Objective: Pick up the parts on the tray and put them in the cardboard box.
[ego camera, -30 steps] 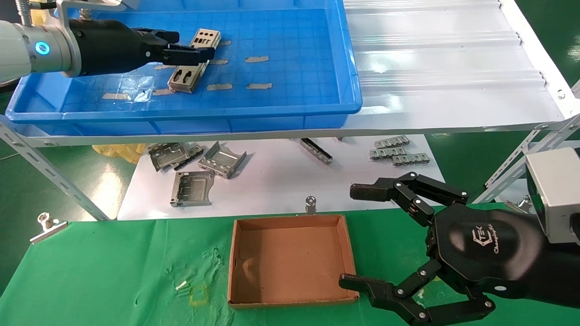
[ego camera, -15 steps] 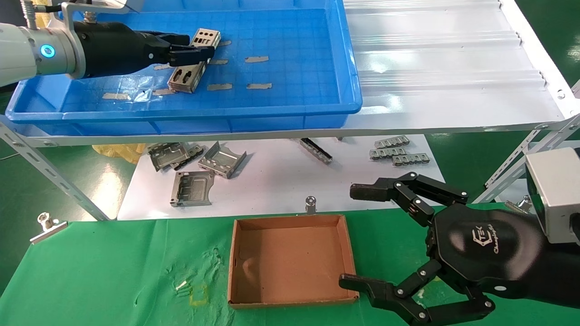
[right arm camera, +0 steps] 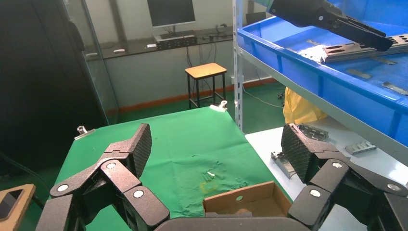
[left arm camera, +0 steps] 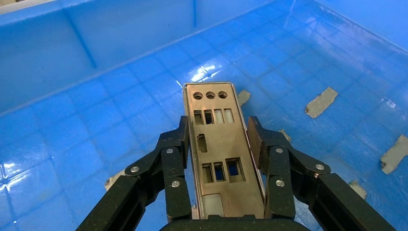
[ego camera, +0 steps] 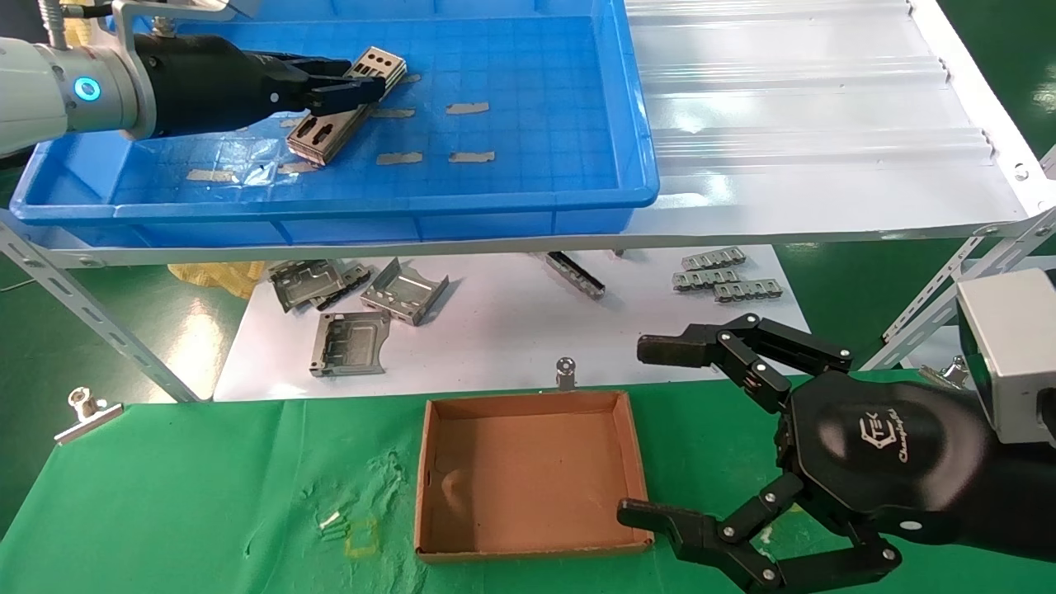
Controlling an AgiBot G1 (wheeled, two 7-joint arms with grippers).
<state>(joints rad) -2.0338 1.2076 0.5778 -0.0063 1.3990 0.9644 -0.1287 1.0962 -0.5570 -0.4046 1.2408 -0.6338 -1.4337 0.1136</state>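
The left gripper is clasping a stack of long silver parts, so it should open and take just the top part (left arm camera: 220, 139) by its long edges before lifting.
A stack of long silver parts (ego camera: 320, 134) with round and square cutouts sits in the left half of the blue tray (ego camera: 536, 124). My left gripper (ego camera: 350, 83) is shut on its long edges, and the stack's near end rests on the tray floor. The left wrist view shows the stack (left arm camera: 216, 144) between the fingers (left arm camera: 175, 159) of the left gripper (left arm camera: 219, 127), over the tray (left arm camera: 96, 96). The empty cardboard box (ego camera: 528, 487) lies on the green cloth below. My right gripper (ego camera: 652, 433) stands open beside the box's right wall; the right wrist view shows the right gripper (right arm camera: 216, 144) above the box (right arm camera: 240, 199).
Grey tape strips (ego camera: 469, 107) dot the tray floor. Folded grey brackets (ego camera: 351, 342) and notched strips (ego camera: 726, 276) lie on the lower white panel. A white ribbed shelf (ego camera: 808, 107) extends right of the tray. Metal clips (ego camera: 82, 408) hold the green cloth.
The left gripper moved slightly to the right while closing and the stack turned, its near end shifting left. The right arm has not moved.
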